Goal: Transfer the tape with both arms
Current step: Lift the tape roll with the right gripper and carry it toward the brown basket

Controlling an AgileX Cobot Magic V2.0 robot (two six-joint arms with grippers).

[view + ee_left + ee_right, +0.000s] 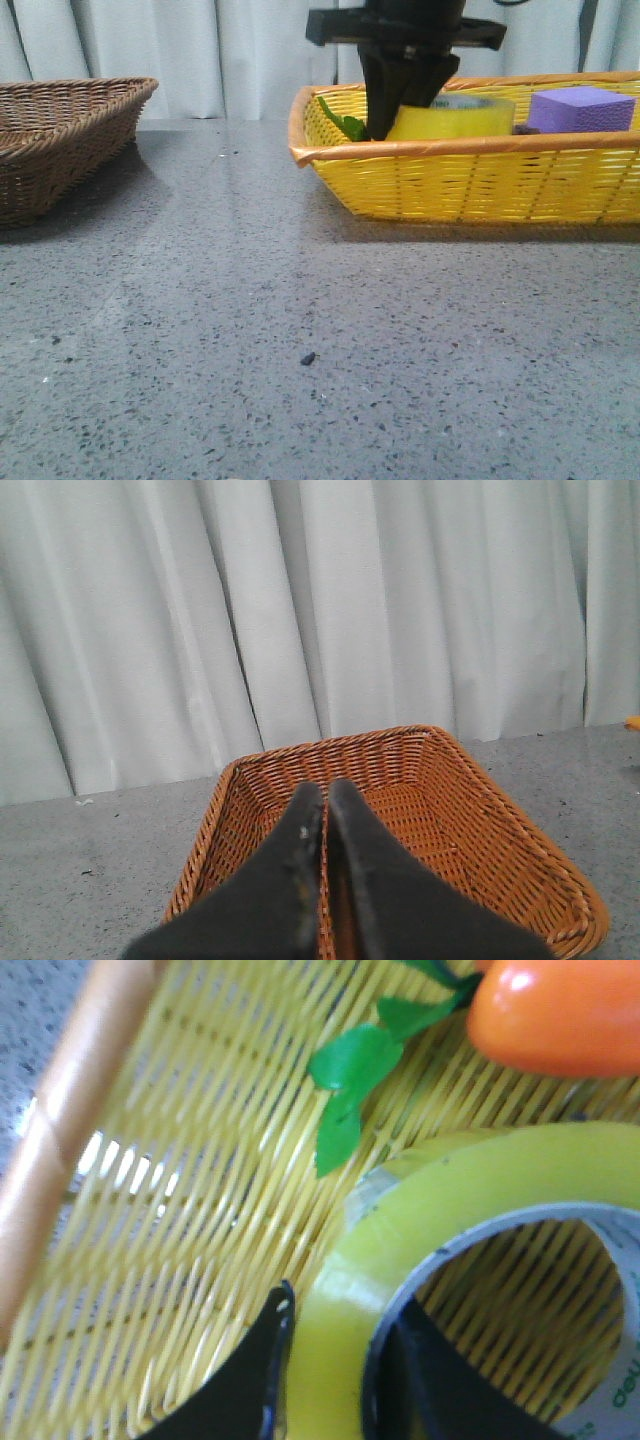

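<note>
I should put the tape, now in the yellow basket, down with my right gripper on the grey table (184, 203) between the brown basket and the yellow basket.
The tape (455, 118), a wide yellow roll, sits inside the yellow basket (470, 185) at the back right. My right gripper (382, 120) reaches down onto the roll's left side. In the right wrist view the gripper (340, 1320) is shut on the tape's wall (470, 1190), with one finger outside the roll and one inside the white core. I cannot tell whether the roll is lifted off the basket floor. My left gripper (325, 792) is shut and empty above a brown wicker basket (480, 810). It does not show in the front view.
A purple block (580, 108) lies in the yellow basket to the right of the tape. An orange carrot (560, 1015) with green leaves (350, 1070) lies beside the roll. The brown basket (60, 140) stands at the far left of the grey table (300, 330).
</note>
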